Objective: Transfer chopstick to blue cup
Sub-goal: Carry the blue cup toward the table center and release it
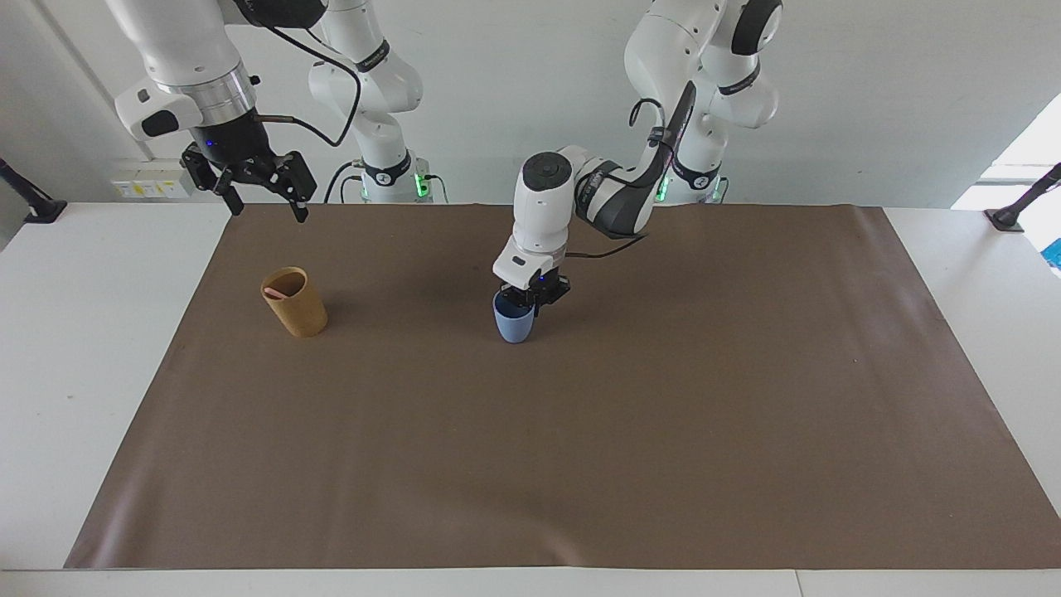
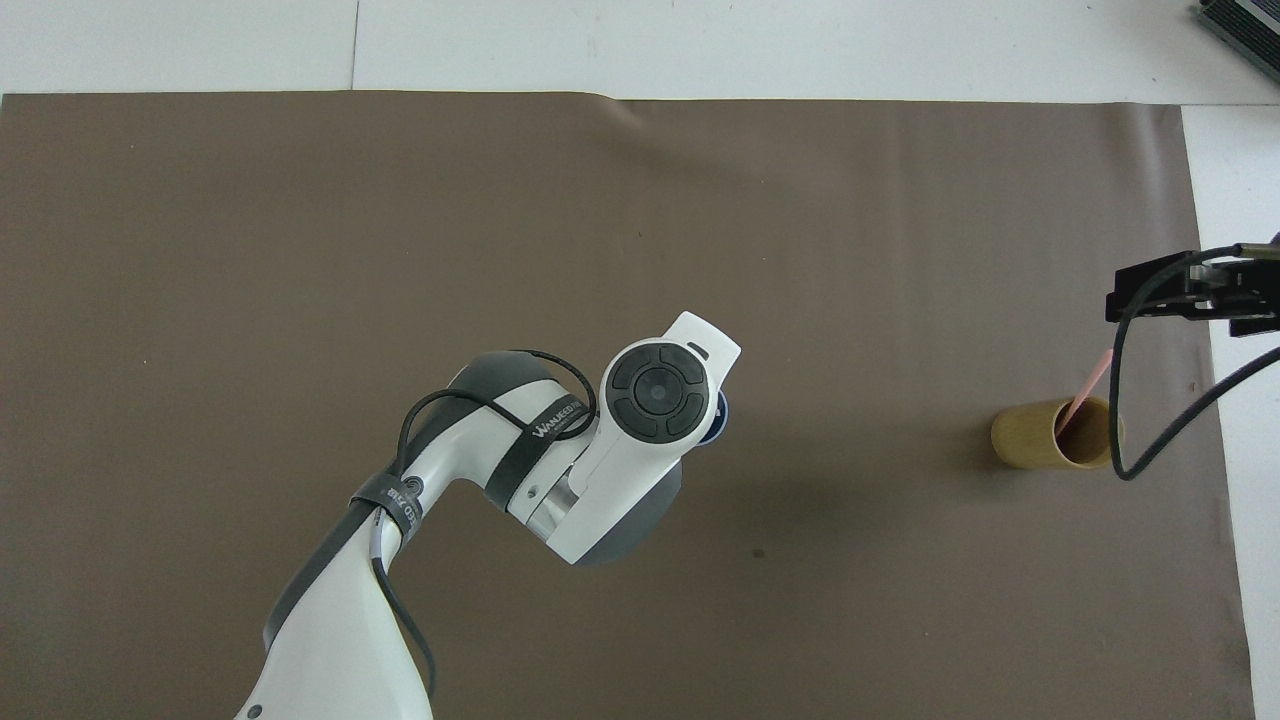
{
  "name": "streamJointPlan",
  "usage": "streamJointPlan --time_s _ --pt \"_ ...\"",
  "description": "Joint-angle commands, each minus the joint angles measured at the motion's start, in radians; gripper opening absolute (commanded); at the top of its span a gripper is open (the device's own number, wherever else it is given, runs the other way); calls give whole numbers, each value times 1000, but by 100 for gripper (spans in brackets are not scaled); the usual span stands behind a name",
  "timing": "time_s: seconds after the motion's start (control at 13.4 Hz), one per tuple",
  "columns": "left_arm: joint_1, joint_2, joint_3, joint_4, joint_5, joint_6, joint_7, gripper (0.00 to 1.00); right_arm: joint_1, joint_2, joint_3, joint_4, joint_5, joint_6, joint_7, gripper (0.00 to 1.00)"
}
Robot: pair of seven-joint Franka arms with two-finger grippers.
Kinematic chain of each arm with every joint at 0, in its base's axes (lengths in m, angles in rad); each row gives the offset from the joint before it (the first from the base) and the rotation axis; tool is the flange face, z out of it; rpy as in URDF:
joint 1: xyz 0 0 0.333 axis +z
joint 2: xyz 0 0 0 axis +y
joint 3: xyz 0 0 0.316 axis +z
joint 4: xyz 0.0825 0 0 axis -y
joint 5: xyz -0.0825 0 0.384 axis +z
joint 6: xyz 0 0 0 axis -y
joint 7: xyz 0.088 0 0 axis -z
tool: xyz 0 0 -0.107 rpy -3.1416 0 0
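Observation:
Next, I close my right gripper on the upper end [image 2: 1107, 356] of the pink chopstick, where it sticks out above the tan cup.
The blue cup [image 1: 512, 323] stands on the brown mat near the table's middle. My left gripper [image 1: 530, 302] reaches down onto its rim, shut on the cup's wall on the side toward the robots. In the overhead view the left wrist covers all but a sliver of the blue cup [image 2: 719, 424]. The pink chopstick [image 1: 278, 292] leans inside the tan cup [image 1: 296, 303] toward the right arm's end; from above, the chopstick [image 2: 1086, 388] sticks out of the tan cup [image 2: 1048, 434]. My right gripper [image 1: 262, 196] hangs open, up in the air above the mat's edge by the tan cup, holding nothing.
The brown mat [image 1: 580, 448] covers most of the white table [image 1: 91, 332]. A black clamp stand [image 1: 1015, 207] sits at the table corner toward the left arm's end, another [image 1: 29, 203] at the right arm's end.

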Motion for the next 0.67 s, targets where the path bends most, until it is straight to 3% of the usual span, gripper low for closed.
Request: streamJointPlan --time_s 0.0,0.37,0.6 --pt "1 -6 15 16 17 -31 -7 100 -16 -12 4 -25 10 17 -31 100" --pt "46 -144 25 45 17 -193 -1 100 -28 14 4 -31 10 36 -118 100" --pt "105 -239 25 43 17 -287 45 100 -62 72 2 -55 5 134 -245 100"
